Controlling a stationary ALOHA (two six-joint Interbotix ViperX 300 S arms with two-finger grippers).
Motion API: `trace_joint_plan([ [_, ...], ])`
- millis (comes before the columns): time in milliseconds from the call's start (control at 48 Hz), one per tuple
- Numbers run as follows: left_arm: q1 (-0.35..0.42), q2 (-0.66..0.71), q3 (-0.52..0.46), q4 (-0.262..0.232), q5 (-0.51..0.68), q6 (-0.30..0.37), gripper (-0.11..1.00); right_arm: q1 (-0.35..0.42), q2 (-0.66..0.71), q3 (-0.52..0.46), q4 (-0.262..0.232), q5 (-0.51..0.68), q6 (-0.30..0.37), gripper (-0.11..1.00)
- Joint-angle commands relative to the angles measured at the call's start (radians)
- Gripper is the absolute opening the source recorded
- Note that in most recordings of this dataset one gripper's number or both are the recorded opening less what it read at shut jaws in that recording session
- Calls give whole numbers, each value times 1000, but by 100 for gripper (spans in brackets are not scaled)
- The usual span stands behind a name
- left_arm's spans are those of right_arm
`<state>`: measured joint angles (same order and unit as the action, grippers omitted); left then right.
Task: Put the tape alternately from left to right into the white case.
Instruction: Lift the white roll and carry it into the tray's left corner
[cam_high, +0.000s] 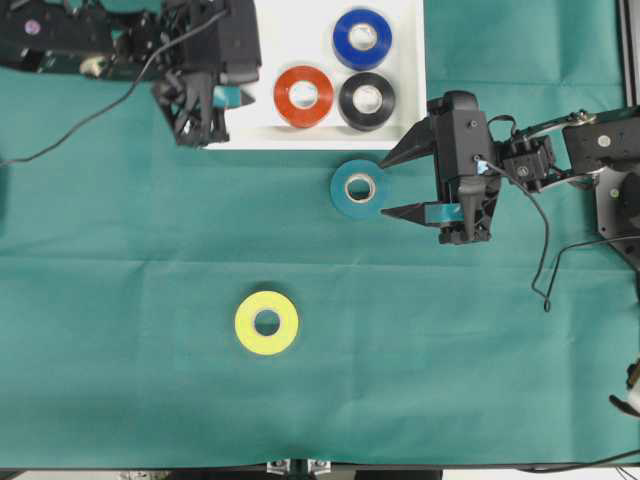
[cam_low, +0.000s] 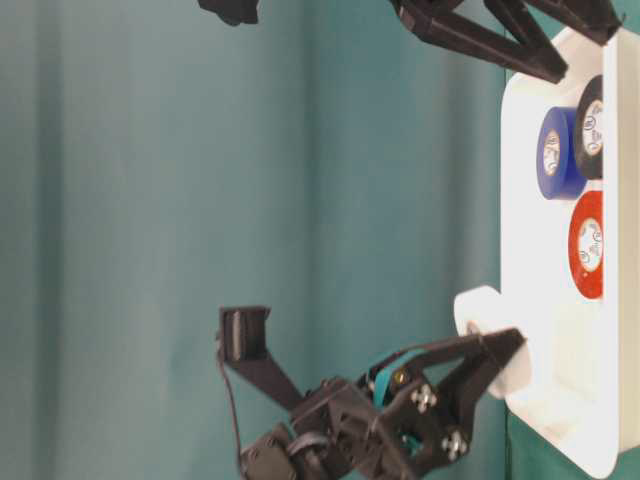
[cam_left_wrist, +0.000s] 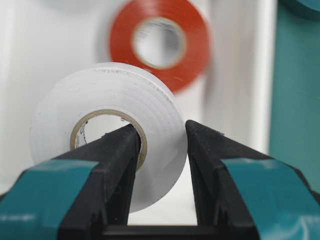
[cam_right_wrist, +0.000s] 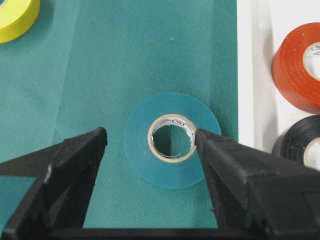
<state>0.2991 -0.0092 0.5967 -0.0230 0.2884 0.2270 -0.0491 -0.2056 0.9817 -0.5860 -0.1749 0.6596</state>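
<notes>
My left gripper has the white tape roll. It will release the roll in the white case (cam_high: 299, 37) (cam_left_wrist: 55, 50), beside the blue roll and behind the red roll.
My left gripper (cam_left_wrist: 162, 130) is shut on a white tape roll (cam_left_wrist: 100, 95): one finger sits in the core, the other on the outer face. It holds the roll flat over the white case (cam_high: 300, 30), at the case's left end (cam_low: 560, 370). Blue (cam_high: 340, 38), red (cam_high: 283, 96) and black (cam_high: 347, 100) rolls lie flat in the case. A teal roll (cam_right_wrist: 170, 175) lies flat on the cloth just outside the case rim. My right gripper (cam_right_wrist: 150, 137) hangs open over it, one finger on each side, not touching.
A yellow tape roll (cam_high: 245, 322) lies flat on the green cloth toward the front, left of centre. A black cable (cam_high: 545, 270) loops down from the right arm. The case rim (cam_right_wrist: 245, 75) runs close beside the teal roll.
</notes>
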Motion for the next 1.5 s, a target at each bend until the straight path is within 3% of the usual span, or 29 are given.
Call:
trace_joint_plan([
  [0, 28, 11, -48, 3, -18, 17, -3, 2, -6, -17, 0, -8, 0, 78],
  [292, 77, 133, -160, 3, -26, 100, -3, 2, -6, -18, 0, -8, 0, 78],
  [604, 89, 202, -241, 3, -26, 138, -3, 2, -8, -18, 0, -11, 0, 78],
  [1375, 87, 230, -265, 2, -26, 138, -3, 2, -6, -18, 0, -12, 0, 78],
  [1479, 80, 213, -259, 2, -26, 138, 9, 2, -8, -18, 0, -11, 0, 78],
])
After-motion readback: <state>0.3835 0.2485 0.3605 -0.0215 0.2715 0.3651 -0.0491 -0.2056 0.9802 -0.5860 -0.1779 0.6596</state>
